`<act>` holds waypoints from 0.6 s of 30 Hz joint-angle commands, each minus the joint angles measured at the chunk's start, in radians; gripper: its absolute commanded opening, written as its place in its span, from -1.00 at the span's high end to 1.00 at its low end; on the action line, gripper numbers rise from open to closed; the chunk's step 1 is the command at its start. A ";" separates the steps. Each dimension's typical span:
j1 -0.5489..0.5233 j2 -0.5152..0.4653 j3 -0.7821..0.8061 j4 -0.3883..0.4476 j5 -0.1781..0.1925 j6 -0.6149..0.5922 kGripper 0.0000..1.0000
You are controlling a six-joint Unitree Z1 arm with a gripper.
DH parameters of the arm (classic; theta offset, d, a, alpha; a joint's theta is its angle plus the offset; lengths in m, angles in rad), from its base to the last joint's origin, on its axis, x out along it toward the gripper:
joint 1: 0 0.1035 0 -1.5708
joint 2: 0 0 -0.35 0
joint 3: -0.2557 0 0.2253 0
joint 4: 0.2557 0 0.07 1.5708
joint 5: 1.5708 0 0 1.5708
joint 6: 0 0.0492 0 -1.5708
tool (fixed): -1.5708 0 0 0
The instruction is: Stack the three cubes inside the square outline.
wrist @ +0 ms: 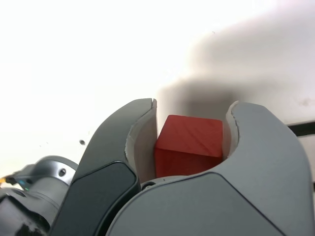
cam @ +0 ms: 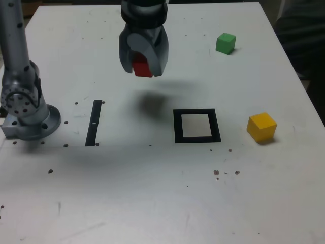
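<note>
Next, the gripper releases the red cube on the white centre of the black square outline (cam: 195,125).
My gripper (cam: 143,68) hangs above the table, shut on the red cube (cam: 142,67), which shows clamped between both fingers in the wrist view (wrist: 189,145). Its shadow falls on the table just to the exterior view's left of the square outline (cam: 197,138), a thick black frame with a white centre and nothing inside it. The yellow cube (cam: 262,127) rests on the table to the exterior view's right of the outline. Far back on the right sits the green cube (cam: 225,42).
The arm's grey base (cam: 28,109) stands at the exterior view's left edge. A thin black strip (cam: 94,122) lies on the white table (cam: 152,193) between the base and the outline. Dark specks dot the surface.
</note>
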State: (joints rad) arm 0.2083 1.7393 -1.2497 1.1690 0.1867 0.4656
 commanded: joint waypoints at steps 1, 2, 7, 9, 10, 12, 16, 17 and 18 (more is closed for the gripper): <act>-0.032 -0.007 -0.015 0.009 -0.007 -0.038 0.45; -0.046 -0.006 -0.019 0.011 -0.010 -0.054 0.45; -0.114 -0.003 -0.031 0.025 -0.024 -0.148 0.45; -0.139 0.000 -0.031 0.032 -0.030 -0.195 0.45; -0.151 0.001 -0.032 0.035 -0.034 -0.219 0.45; -0.173 0.005 -0.034 0.042 -0.039 -0.264 0.45; -0.214 0.019 -0.050 0.046 -0.054 -0.328 0.45; -0.222 0.024 -0.055 0.046 -0.057 -0.338 0.45; -0.230 0.030 -0.062 0.045 -0.061 -0.347 0.45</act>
State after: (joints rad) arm -0.0177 1.7589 -1.3021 1.2127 0.1288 0.1237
